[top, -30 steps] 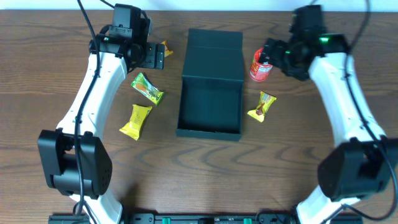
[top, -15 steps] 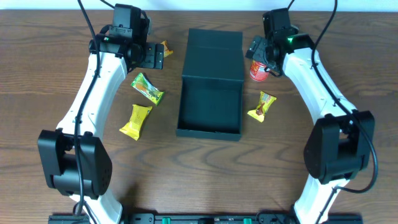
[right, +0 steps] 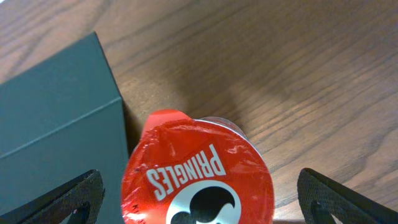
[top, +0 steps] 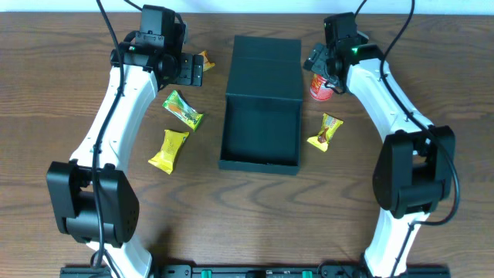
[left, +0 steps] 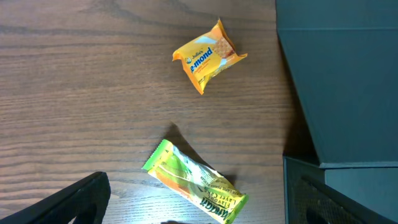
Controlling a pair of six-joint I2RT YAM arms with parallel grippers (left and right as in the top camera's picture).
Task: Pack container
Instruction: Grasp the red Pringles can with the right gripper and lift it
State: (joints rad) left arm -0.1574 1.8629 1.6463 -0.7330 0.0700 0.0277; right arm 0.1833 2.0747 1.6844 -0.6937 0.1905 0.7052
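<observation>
The red Pringles can is to go into the container. My right gripper needs to close on the sides of the red Pringles can [top: 321, 89] [right: 199, 186] beside the container's lid.
The container [top: 260, 158] is a dark teal box standing open at the table's middle, its flap lid [top: 266, 66] laid back. It also shows in the left wrist view [left: 348, 81] and the right wrist view [right: 56, 112]. My left gripper [top: 184, 69] is open and empty above an orange packet [top: 204, 62] and a green packet [top: 183, 110]. Both show in the left wrist view, the orange packet [left: 208, 57] and the green packet [left: 196, 185]. My right gripper [top: 324, 68] is open over the red Pringles can [right: 199, 174], a finger on each side, not touching it.
The red can [top: 323, 85] stands just right of the lid. A yellow packet [top: 169, 150] lies left of the box. A yellow-brown packet [top: 326, 131] lies to its right.
My right arm has swung left and now hangs over the red can. The left arm and the packets have not moved.
</observation>
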